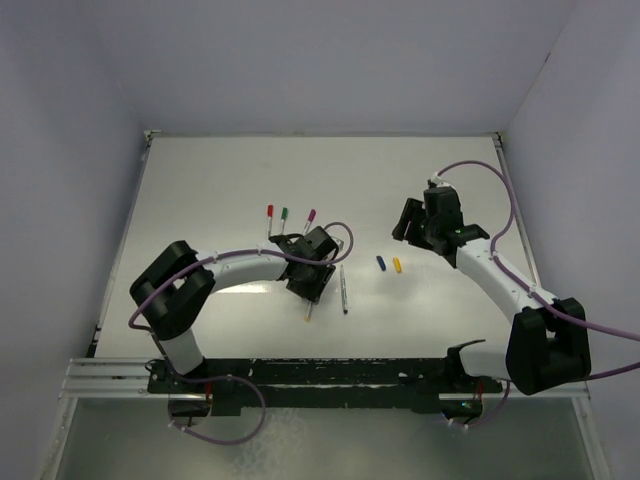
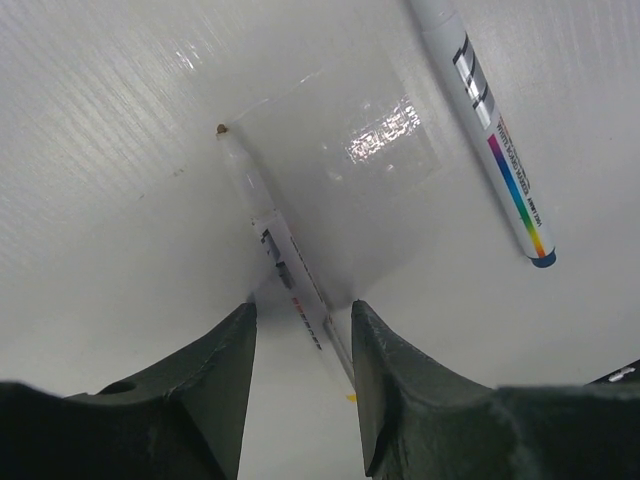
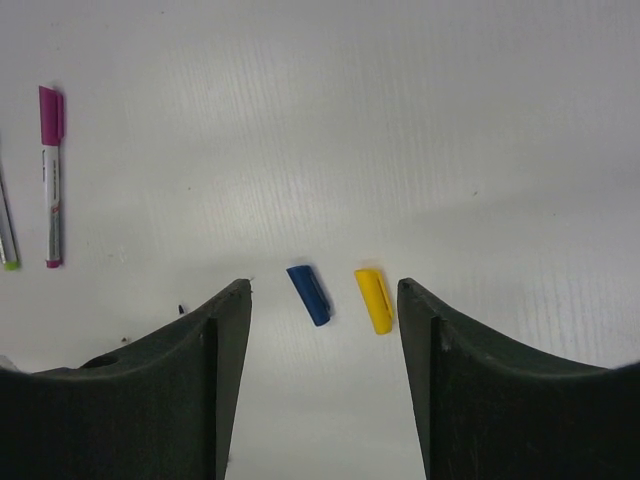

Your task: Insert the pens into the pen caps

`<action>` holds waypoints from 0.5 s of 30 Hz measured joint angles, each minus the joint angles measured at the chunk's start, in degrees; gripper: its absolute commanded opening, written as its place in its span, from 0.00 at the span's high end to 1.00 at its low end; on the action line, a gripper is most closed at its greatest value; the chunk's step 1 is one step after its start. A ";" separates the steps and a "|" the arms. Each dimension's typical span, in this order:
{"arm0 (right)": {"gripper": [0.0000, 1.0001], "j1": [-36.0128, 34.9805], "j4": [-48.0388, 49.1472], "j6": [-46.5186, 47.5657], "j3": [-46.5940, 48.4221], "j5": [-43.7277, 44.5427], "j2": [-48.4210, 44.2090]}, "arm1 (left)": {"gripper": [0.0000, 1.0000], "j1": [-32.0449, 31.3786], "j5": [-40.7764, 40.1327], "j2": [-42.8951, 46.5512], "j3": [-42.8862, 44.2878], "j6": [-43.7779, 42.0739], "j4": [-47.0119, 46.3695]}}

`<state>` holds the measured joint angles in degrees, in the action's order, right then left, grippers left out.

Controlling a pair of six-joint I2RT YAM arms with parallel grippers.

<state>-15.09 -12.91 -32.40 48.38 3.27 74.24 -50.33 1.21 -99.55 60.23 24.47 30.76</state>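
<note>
My right gripper needs to grip the middle of the yellow cap (image 1: 397, 265) (image 3: 375, 301) beside the blue cap, because my left gripper straddles the yellow-ended pen.
My left gripper (image 1: 312, 280) (image 2: 302, 320) is open and low over the table. It straddles a silvery pen with a yellow end (image 2: 285, 260) (image 1: 308, 312) that lies flat between the jaws. A second pen with a blue end (image 2: 495, 150) (image 1: 343, 290) lies just to the right. The blue cap (image 1: 381, 263) (image 3: 308, 294) and the yellow cap (image 1: 397, 265) (image 3: 373, 300) lie side by side at centre right. My right gripper (image 1: 406, 225) (image 3: 323, 290) is open and empty, raised above the two caps.
Three pens wearing a red cap (image 1: 268, 222), a green cap (image 1: 283, 222) and a purple cap (image 1: 309, 222) (image 3: 51, 175) lie in a row behind the left gripper. The white table (image 1: 450, 330) has walls at the back and both sides.
</note>
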 measured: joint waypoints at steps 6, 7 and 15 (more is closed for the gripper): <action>0.38 0.00 1.27 -0.02 -0.13 -0.31 0.00 | 0.60 0.00 -0.44 0.00 -0.11 -0.02 0.15; 0.39 0.00 1.33 -0.02 -0.13 -0.39 0.00 | 0.63 0.00 -0.50 0.00 -0.13 0.00 0.15; 0.39 0.00 1.70 -0.07 -0.13 -1.25 0.00 | 0.82 0.02 -1.01 -0.44 -0.13 -0.04 0.09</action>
<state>-15.09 -11.20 -32.47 48.25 2.02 74.24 -50.30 0.21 -99.98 60.10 24.43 30.85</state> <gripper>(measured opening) 0.615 0.282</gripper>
